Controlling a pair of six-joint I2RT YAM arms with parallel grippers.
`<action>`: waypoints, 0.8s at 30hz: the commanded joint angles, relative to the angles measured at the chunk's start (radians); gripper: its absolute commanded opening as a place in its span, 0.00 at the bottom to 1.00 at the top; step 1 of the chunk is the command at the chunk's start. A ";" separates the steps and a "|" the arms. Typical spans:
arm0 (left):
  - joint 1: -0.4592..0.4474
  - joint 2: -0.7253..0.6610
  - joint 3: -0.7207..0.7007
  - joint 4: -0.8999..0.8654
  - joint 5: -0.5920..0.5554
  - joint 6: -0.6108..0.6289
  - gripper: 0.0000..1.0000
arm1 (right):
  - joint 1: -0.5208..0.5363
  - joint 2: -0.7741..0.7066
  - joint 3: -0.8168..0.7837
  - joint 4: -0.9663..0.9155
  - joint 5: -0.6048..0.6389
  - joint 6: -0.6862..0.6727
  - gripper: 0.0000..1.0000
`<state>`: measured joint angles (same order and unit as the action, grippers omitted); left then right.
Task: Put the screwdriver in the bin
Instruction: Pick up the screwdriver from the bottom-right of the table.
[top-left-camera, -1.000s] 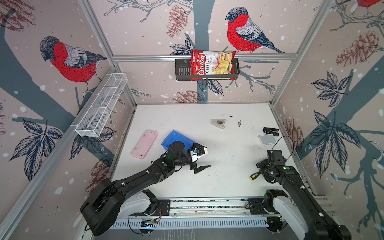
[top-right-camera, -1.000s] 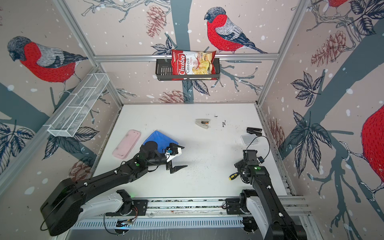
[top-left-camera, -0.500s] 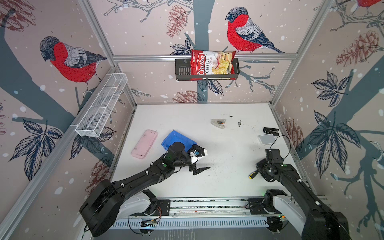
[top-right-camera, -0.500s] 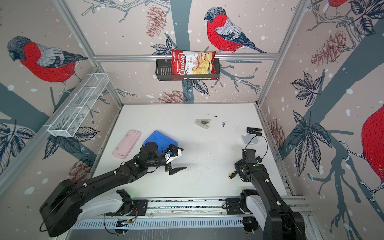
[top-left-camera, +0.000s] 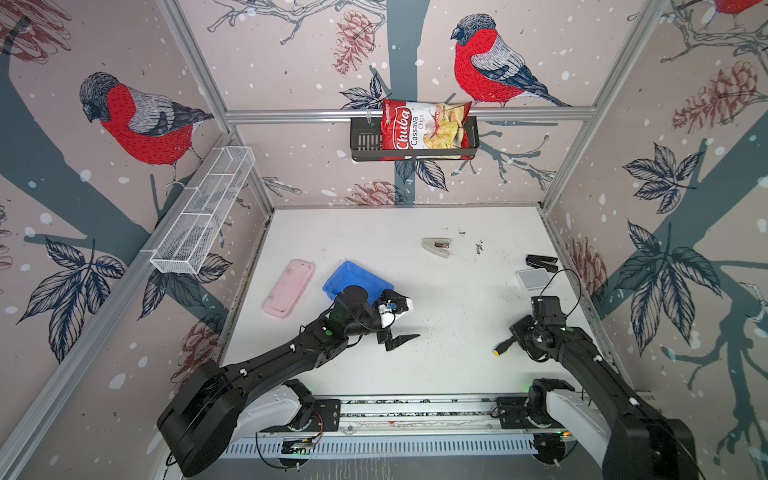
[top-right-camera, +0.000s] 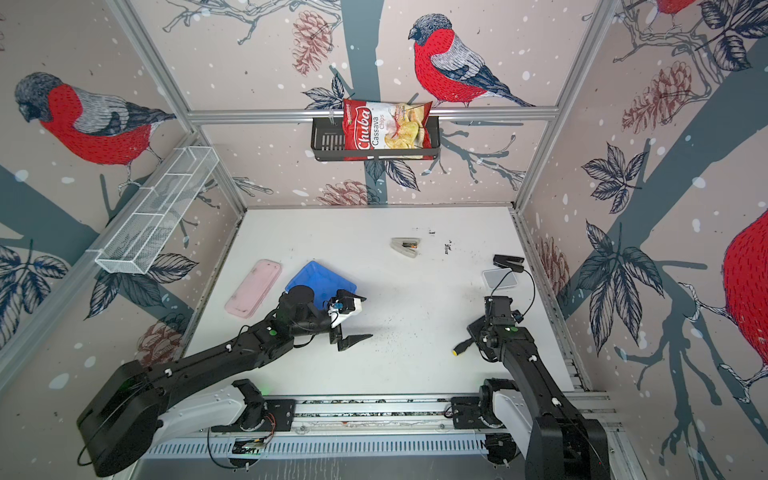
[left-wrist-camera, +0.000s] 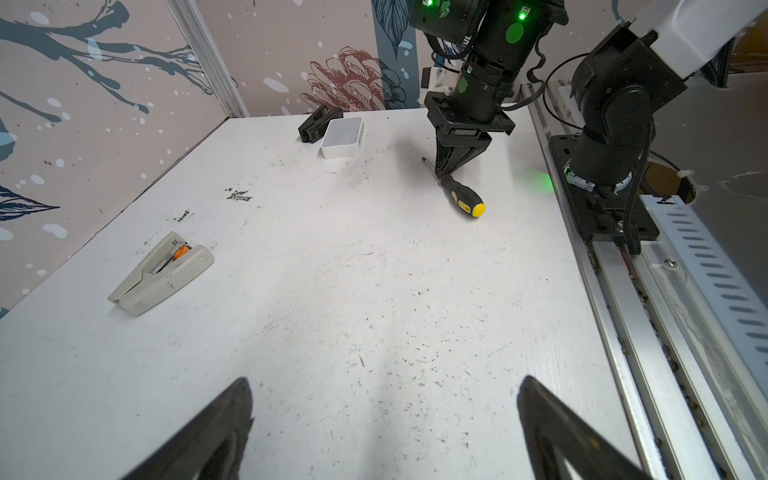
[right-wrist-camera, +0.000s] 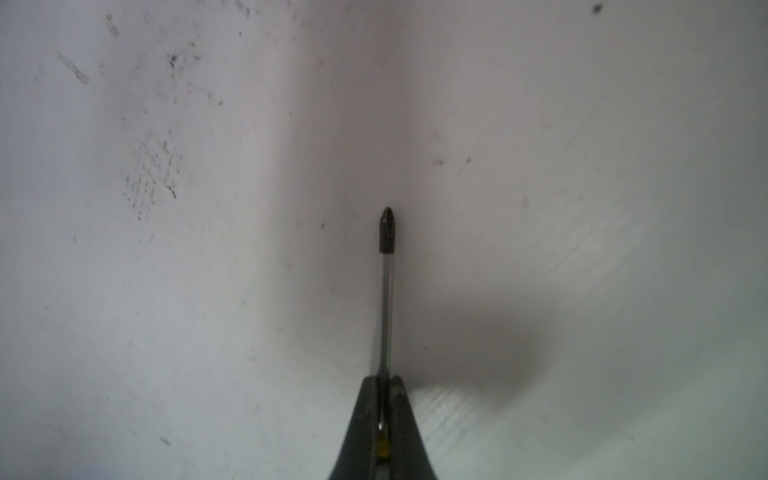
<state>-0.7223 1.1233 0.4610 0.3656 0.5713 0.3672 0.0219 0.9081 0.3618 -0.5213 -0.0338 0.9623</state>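
The robot's left gripper will close on the black handle (top-left-camera: 502, 347) (left-wrist-camera: 462, 195) of the screwdriver, toward the handle's yellow end, because the right gripper holds the metal rod.
The screwdriver (top-left-camera: 504, 345), with a black handle and a yellow butt, lies low at the table's right front. My right gripper (top-left-camera: 518, 336) points down and is shut on its thin shaft just ahead of the handle. In the right wrist view the shaft (right-wrist-camera: 386, 299) sticks out from between the closed jaws of the right gripper (right-wrist-camera: 385, 380). The left wrist view shows the handle (left-wrist-camera: 462, 195) at the table surface. The blue bin (top-left-camera: 356, 275) sits at middle left, partly hidden by my left arm. My left gripper (top-left-camera: 409, 320) hovers open and empty beside the bin, its fingertips (left-wrist-camera: 243, 384) wide apart.
A pink case (top-left-camera: 289, 287) lies left of the bin. A beige stapler (top-left-camera: 436, 247) lies at the back middle. A black stapler (top-left-camera: 540, 262) and a white box (top-left-camera: 534, 277) sit by the right wall. A black basket (top-left-camera: 365, 143) holds a chips bag; a white mesh shelf (top-left-camera: 203, 216) hangs on the left wall.
My right gripper has come down over the screwdriver and closed on its shaft. The left arm has stayed where it was.
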 joint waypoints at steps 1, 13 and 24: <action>-0.002 0.012 0.002 0.060 -0.010 -0.056 0.98 | 0.006 -0.022 0.021 -0.024 0.000 -0.035 0.00; -0.001 0.050 0.027 0.098 -0.022 -0.152 0.98 | 0.067 -0.010 0.093 -0.007 0.009 -0.090 0.00; 0.010 0.092 0.076 0.199 -0.148 -0.433 0.97 | 0.283 0.028 0.213 0.237 -0.001 -0.232 0.00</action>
<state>-0.7181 1.1995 0.5095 0.4892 0.4847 0.0753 0.2687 0.9230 0.5465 -0.4053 -0.0341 0.8066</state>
